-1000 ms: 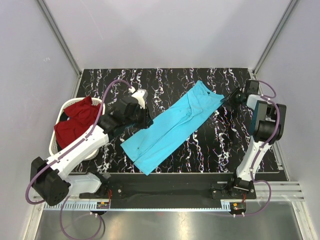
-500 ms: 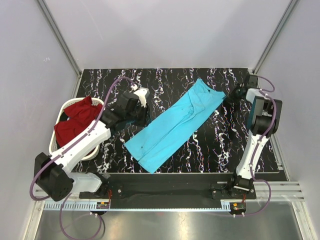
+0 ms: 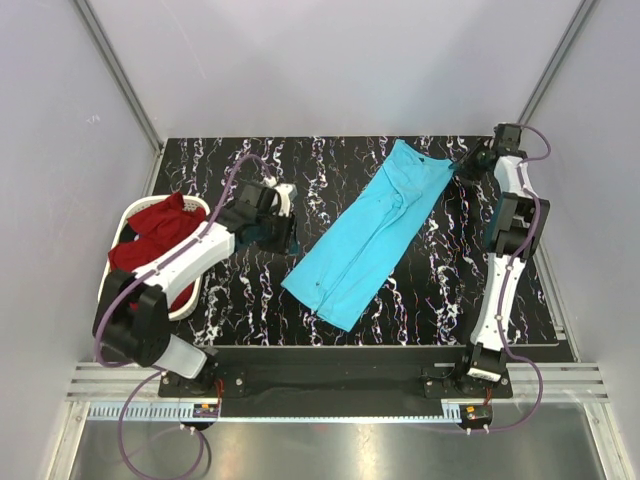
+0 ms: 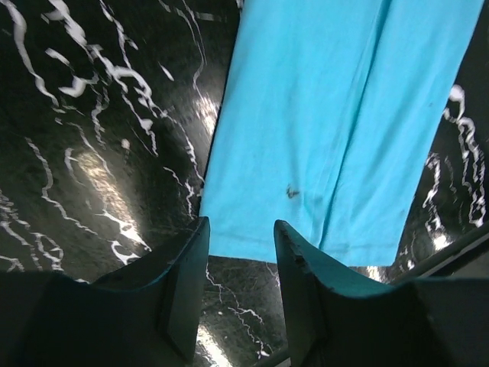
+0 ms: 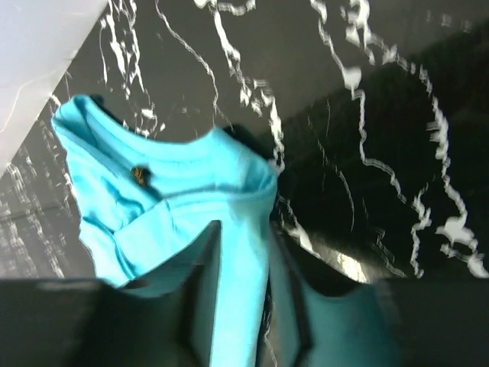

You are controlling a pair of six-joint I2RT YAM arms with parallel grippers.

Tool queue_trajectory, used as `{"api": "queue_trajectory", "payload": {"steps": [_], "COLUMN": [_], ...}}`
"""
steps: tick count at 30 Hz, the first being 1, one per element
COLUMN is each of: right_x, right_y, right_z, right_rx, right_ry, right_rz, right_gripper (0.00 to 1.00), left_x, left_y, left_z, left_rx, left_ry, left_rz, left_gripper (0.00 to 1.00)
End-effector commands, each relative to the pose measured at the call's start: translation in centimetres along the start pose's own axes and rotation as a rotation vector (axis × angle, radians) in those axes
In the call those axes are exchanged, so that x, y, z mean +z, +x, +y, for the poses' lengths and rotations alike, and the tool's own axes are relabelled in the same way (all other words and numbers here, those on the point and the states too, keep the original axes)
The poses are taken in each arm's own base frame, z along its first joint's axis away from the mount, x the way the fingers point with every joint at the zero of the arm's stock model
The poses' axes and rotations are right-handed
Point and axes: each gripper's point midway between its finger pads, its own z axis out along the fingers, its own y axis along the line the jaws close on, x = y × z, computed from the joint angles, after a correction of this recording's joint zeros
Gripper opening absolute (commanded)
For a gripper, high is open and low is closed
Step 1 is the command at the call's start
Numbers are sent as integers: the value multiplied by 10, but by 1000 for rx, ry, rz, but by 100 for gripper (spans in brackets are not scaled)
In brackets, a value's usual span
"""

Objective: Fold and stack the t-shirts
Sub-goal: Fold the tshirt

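The folded turquoise-blue t-shirt lies at a slant across the table, so next my left gripper takes its bottom hem corner (image 3: 286, 285) and straightens the shirt with my right gripper first.
The turquoise-blue t-shirt (image 3: 372, 235) lies folded lengthwise in a long diagonal strip across the black marbled table (image 3: 240, 300). My right gripper (image 3: 462, 166) is at the far right, shut on the shirt's collar-end corner; in the right wrist view the cloth (image 5: 176, 191) runs between its fingers (image 5: 241, 256). My left gripper (image 3: 283, 233) is open and empty, just left of the strip; in the left wrist view the shirt's bottom hem (image 4: 306, 153) lies just beyond its fingertips (image 4: 241, 237). The dark red t-shirt (image 3: 150, 245) lies crumpled in the basket.
A white plastic laundry basket (image 3: 190, 300) sits at the table's left edge, next to the left arm. Grey walls with metal corner posts close in the back and sides. A black rail with the arm bases runs along the near edge.
The right gripper has moved toward the far right corner, dragging the turquoise shirt right and back. The shirt's lower end has slid away from the left gripper, which has stayed nearly in place.
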Motion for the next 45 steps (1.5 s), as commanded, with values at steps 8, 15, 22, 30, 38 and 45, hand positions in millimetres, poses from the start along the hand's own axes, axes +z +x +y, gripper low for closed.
{"api": "queue_trajectory", "payload": {"steps": [8,15,22,30,38,45], "right_x": [-91,-146,-183,-184,-132,-78], "right_y": [22,41,72,115,92,80], "right_z": [44,74,96,95,93,77], "right_rx": [39,93,43,4,-43,-22], "right_ry": [-78,-155,-211,-201,-175,-143], "right_rz": [22,10,28,81,64,86], "right_gripper": [56,65,66,63,51,50], "left_x": [41,54,58,34,6,-6], "left_y": [62,87,105,151,161,172], "left_z": [16,46,46,18,-8,-8], "left_rx": [-33,-59,-108,-255,-302,-366], "left_ry": [0,-153,-147,-25,-13,-2], "left_rz": [248,333,376,370,224,182], "left_gripper": [43,44,19,0,0,0]}}
